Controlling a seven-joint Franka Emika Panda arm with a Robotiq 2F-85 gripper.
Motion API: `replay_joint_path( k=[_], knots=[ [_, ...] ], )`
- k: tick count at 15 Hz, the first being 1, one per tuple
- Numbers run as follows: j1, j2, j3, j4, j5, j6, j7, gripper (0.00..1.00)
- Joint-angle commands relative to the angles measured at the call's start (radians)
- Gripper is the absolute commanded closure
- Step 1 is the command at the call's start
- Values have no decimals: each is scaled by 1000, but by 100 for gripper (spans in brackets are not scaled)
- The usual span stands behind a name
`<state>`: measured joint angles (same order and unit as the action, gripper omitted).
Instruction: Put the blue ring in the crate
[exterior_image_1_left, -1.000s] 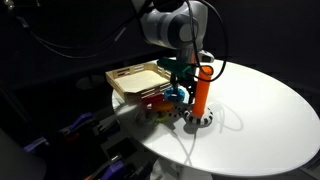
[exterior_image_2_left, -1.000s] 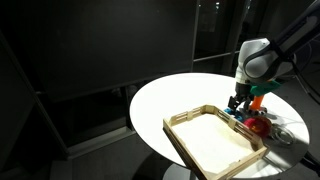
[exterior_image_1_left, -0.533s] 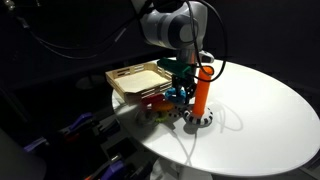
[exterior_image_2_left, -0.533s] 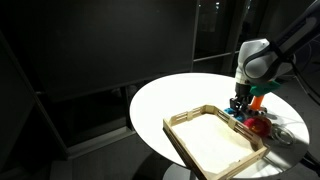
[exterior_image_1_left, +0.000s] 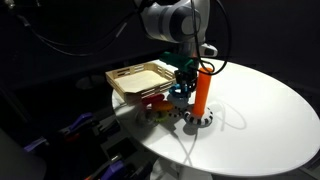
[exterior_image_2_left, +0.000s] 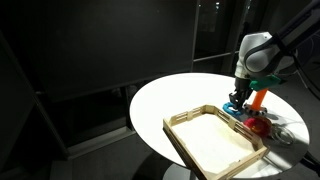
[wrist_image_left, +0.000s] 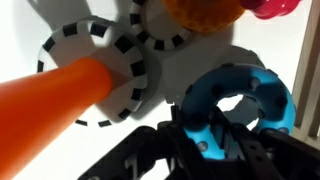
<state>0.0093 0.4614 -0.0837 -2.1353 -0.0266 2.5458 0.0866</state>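
Observation:
Next, my gripper lets go of the blue ring near the middle of the light-wood crate's empty bottom (exterior_image_1_left: 150, 81).
The blue ring (wrist_image_left: 214, 92) fills the lower right of the wrist view, and my gripper (wrist_image_left: 205, 128) is shut on its near side, one dark finger reaching into its hole. In both exterior views the gripper (exterior_image_1_left: 183, 84) (exterior_image_2_left: 236, 99) hangs just above the white table with the blue ring (exterior_image_1_left: 178, 93) (exterior_image_2_left: 232, 108) in it, close beside the orange peg (exterior_image_1_left: 201, 92) (exterior_image_2_left: 257, 98). The light-wood crate (exterior_image_1_left: 128, 82) (exterior_image_2_left: 178, 128) lies right next to them, and nothing shows inside it.
The orange peg (wrist_image_left: 60, 90) stands on a checkered base (wrist_image_left: 120, 55) by the ring. A red ring (exterior_image_2_left: 258, 124) (wrist_image_left: 276, 8) and an orange-yellow ring (wrist_image_left: 200, 10) lie close by. The round white table (exterior_image_1_left: 260, 110) drops off into dark surroundings.
The jaws have gone from open to shut on the blue ring. The arm has risen a little with the ring in it.

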Motion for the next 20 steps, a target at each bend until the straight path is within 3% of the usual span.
replay_joint_path(
  k=[1,15,20],
  knots=[
    [6,-81,-3,-19,-15,-37,24,90],
    [7,-306,49,-55,8,-179,-25,90],
    [17,-331,89,-76,49,-159,-86,90]
  ],
)
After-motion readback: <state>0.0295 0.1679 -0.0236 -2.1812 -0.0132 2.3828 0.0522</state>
